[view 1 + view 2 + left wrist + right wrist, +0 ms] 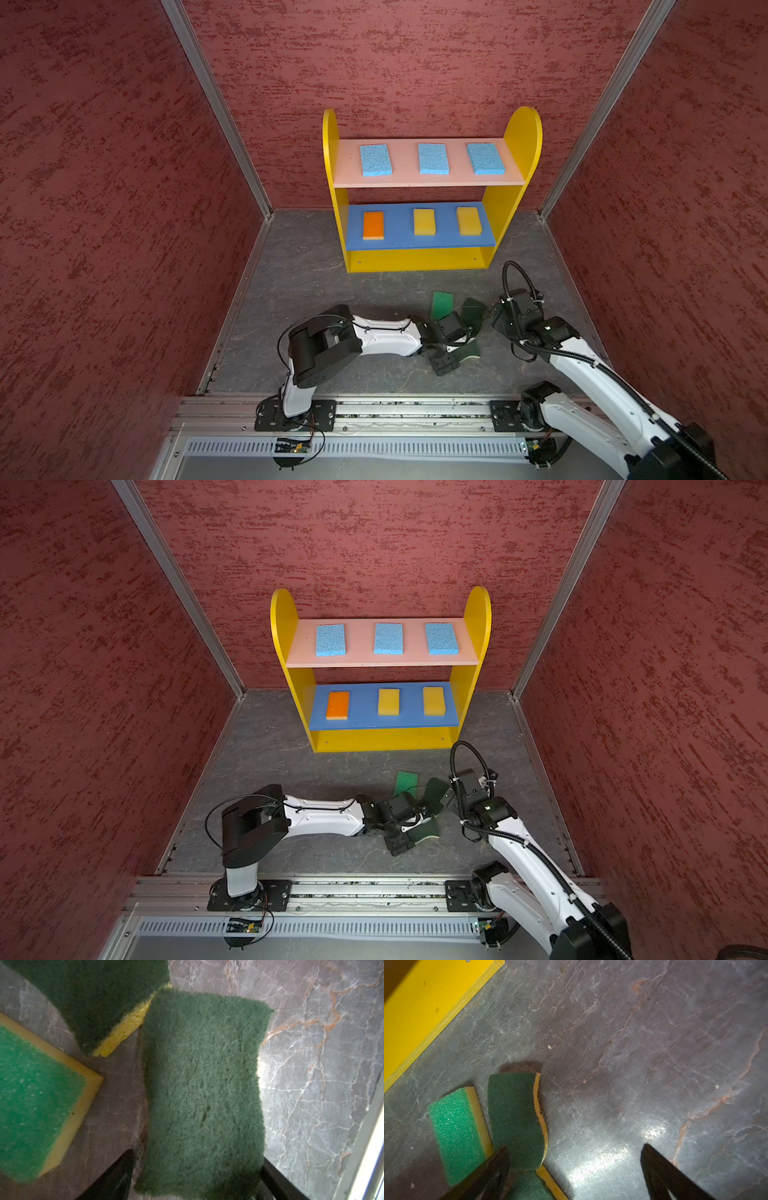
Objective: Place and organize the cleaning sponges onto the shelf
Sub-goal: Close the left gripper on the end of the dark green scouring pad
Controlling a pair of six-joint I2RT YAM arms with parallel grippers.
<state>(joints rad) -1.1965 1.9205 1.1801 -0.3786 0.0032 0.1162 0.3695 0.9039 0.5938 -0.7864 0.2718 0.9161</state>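
The dark green sponge in my left gripper is touching the second dark green sponge, so I will pull it clear, then take a deeper grip on its near end (200, 1166).
A dark green wavy-edged sponge (203, 1095) lies on the floor between the fingers of my left gripper (196, 1157), which is open, with a gap on one side. In both top views that gripper (463, 347) straddles this sponge (467, 353). A second dark green sponge (515, 1118) and a bright green-topped sponge (456, 1132) lie just beyond it. My right gripper (575, 1147) hangs open over bare floor beside them. The shelf (415, 259) holds three light blue sponges (433, 158) on its pink board. An orange-topped sponge (373, 225) and two yellow sponges (424, 221) sit on the blue board.
The red textured walls (124, 208) close in the grey marbled floor (311, 291) on three sides. A metal rail (374, 409) carrying both arm bases runs along the near edge. The shelf's yellow bottom edge (425, 1012) lies close to the right gripper.
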